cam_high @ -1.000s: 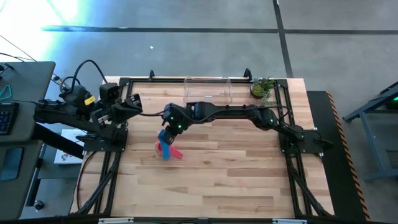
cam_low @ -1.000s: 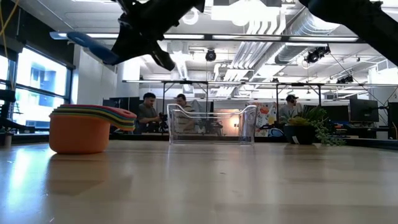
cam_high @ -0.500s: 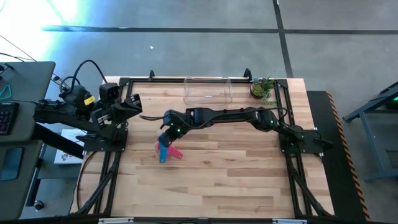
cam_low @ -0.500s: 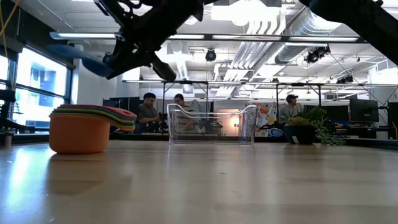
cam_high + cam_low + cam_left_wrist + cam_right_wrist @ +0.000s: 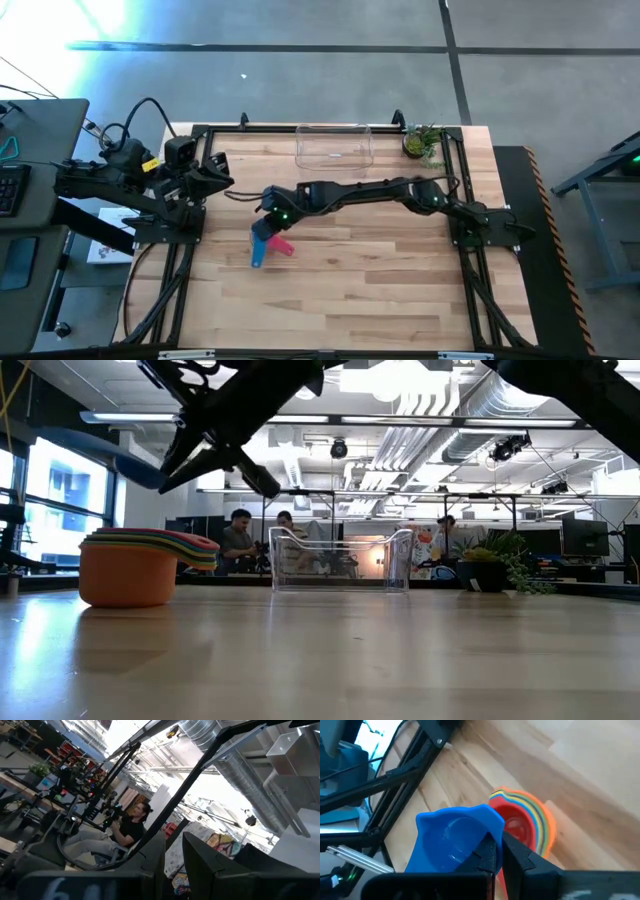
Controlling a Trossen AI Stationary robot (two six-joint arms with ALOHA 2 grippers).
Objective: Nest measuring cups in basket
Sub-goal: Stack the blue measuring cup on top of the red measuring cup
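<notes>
My right gripper needs to let go of the blue cup inside the coral-red cup of the nested stack (image 5: 261, 236) (image 5: 511, 823).
A stack of nested measuring cups (image 5: 140, 565) stands on its orange bottom cup at the table's left middle; its pink handle (image 5: 284, 248) sticks out, and the coral-red cup (image 5: 517, 825) is innermost. My right gripper (image 5: 268, 218) hangs over the stack, shut on a blue measuring cup (image 5: 452, 840). The clear basket (image 5: 334, 146) rests on its base at the table's far edge. My left gripper (image 5: 215, 176) waits at the left edge, above the table. My right gripper pinches the blue cup by the rim of its bowl (image 5: 492, 831) between the two fingers (image 5: 487, 854), coming slanting down from the table's right. The cup is lifted clear above the stack, tilted, with its handle (image 5: 258, 258) pointing toward the near edge.
A small potted plant (image 5: 422, 141) stands at the far right corner beside the basket. Black frame rails (image 5: 180, 250) run along the table's left and right sides. Bare wood (image 5: 380, 290) lies toward the near edge. People sit in the room behind the table.
My right gripper has carried the blue cup a little toward the table's near and left edges, over the stack. The cup has tipped further as it moved. The stack and the basket have stayed where they were.
</notes>
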